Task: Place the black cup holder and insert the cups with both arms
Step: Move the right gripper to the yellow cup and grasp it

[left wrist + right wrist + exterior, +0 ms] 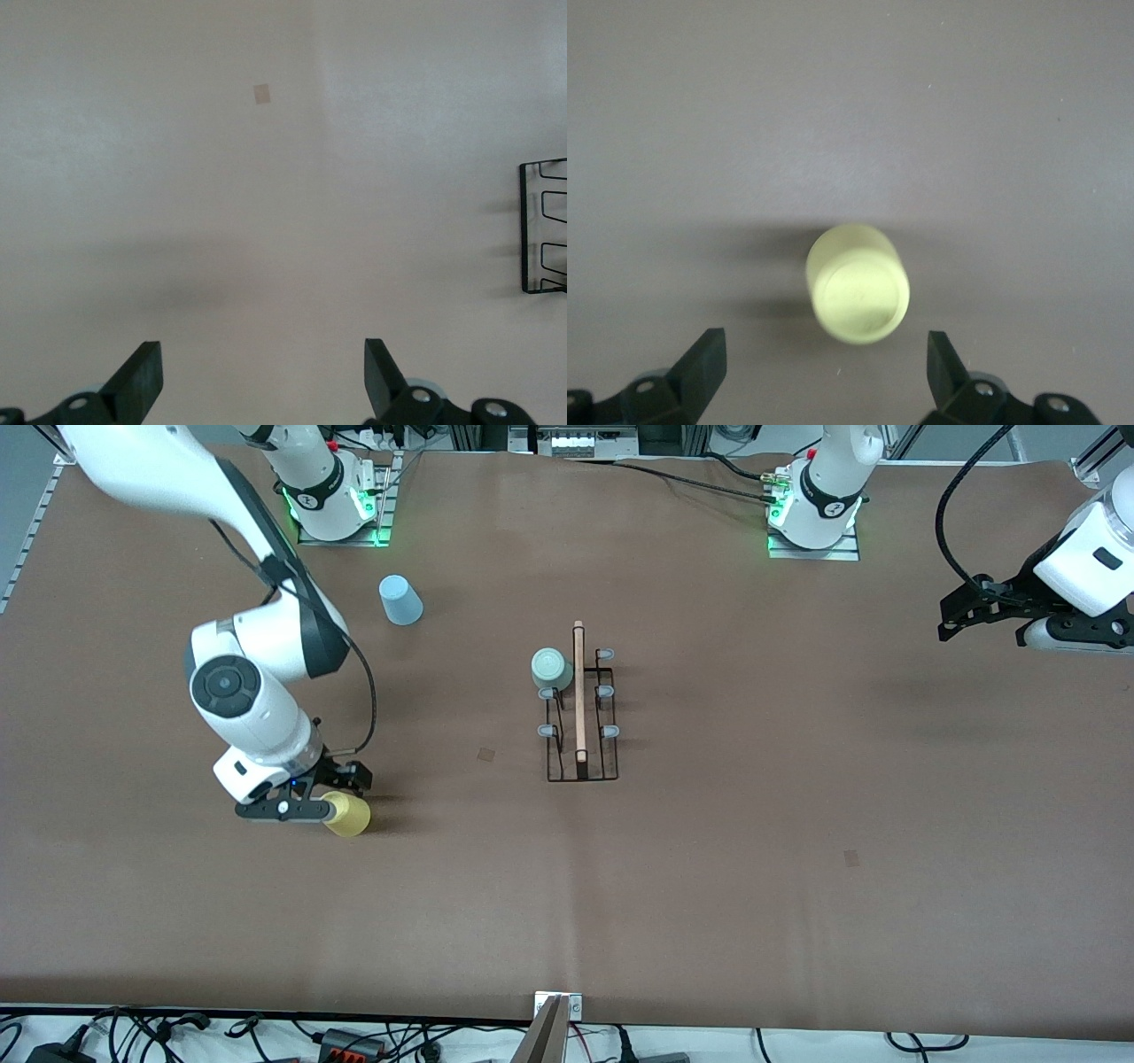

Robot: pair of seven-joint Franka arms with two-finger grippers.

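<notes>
Next, my right gripper will go down to the opposite sides [345, 815] [858, 276] of the yellow cup's body and close there.
The black cup holder [580, 713] stands at the table's middle, and its end shows in the left wrist view [542, 226]. A pale grey-green cup [551, 669] sits on one of its pegs at the end nearer the robots' bases. A yellow cup [347, 813] rests on the table toward the right arm's end. My right gripper [341, 793] is low beside it. In the right wrist view my right gripper [824, 363] is open and the yellow cup [858, 282] lies just ahead of the fingertips. A light blue cup [400, 600] stands upside down near the right arm's base. My left gripper [952, 615], also in its wrist view [263, 376], is open and empty and waits over the left arm's end.
Small tape marks sit on the brown table cover [486, 754] [850, 857], and one mark shows in the left wrist view [261, 93]. The arm bases [337, 505] [815, 514] stand along the table edge farthest from the front camera. Cables [354, 1036] run along the nearest edge.
</notes>
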